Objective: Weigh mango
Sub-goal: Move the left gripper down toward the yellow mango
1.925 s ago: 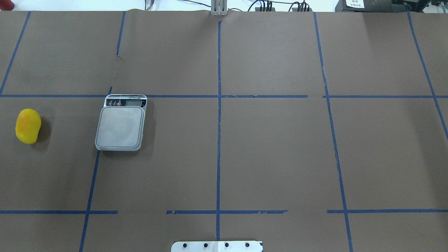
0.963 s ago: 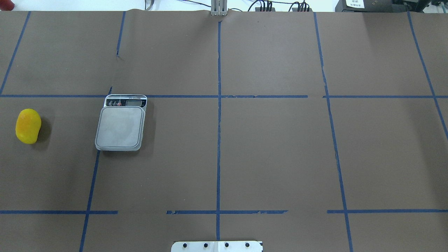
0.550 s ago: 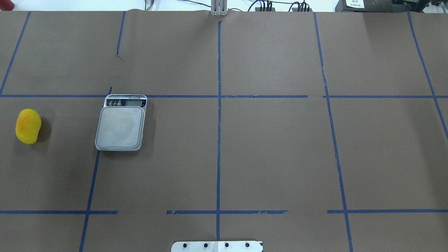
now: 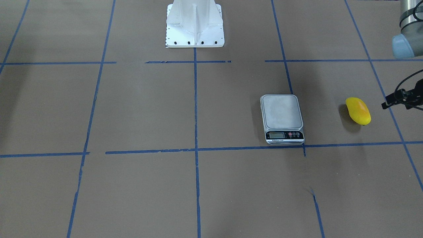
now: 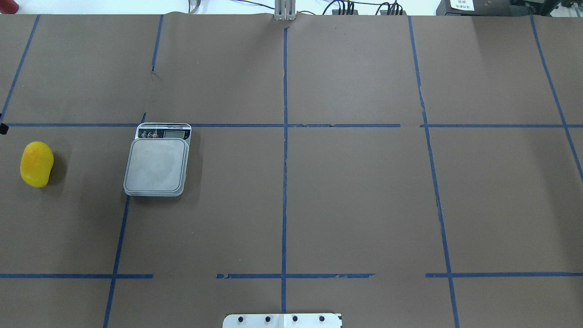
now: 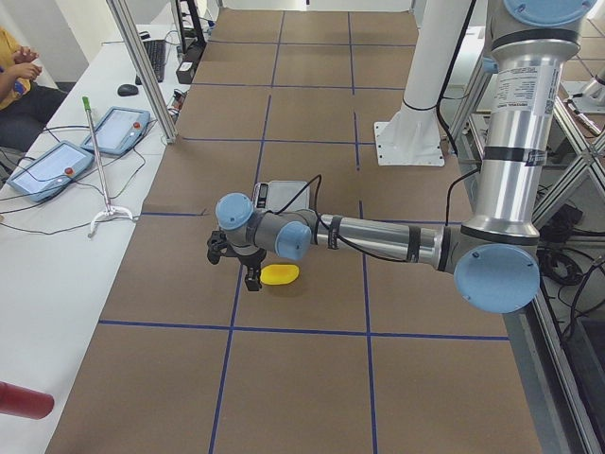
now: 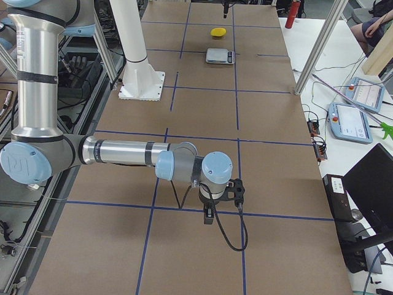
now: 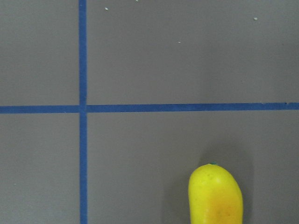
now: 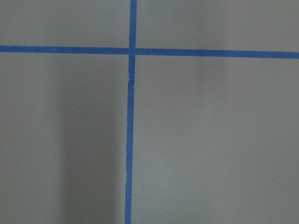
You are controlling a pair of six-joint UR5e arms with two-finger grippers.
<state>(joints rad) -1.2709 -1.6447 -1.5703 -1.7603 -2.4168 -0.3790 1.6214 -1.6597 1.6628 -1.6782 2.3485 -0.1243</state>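
Note:
The yellow mango's middle (image 4: 357, 109) (image 8: 216, 214), between its two ends, is the next place my left gripper should go to and close on.
The mango (image 5: 36, 164), yellow with an orange blush, lies on the brown table at the far left, apart from the scale (image 5: 157, 165). Both also show in the front view, the mango (image 4: 358, 110) to the right of the scale (image 4: 281, 112), whose platform is bare. My left gripper (image 6: 233, 263) hangs just beyond the mango (image 6: 281, 274) towards the table's end; only a black edge of it shows in the front view, and I cannot tell whether it is open. The left wrist view shows the mango's tip (image 8: 215, 196) at the bottom. My right gripper (image 7: 210, 212) hovers far off over bare table, open.
The table is brown paper with a grid of blue tape lines (image 5: 284, 182). The white robot base (image 4: 195, 26) stands at the robot's side of the table. Operator tablets (image 6: 57, 161) and cables lie on the white bench beyond the table's far edge.
A small black part of the left arm has come in at the overhead view's left edge, above the mango. The mango and the scale have not moved.

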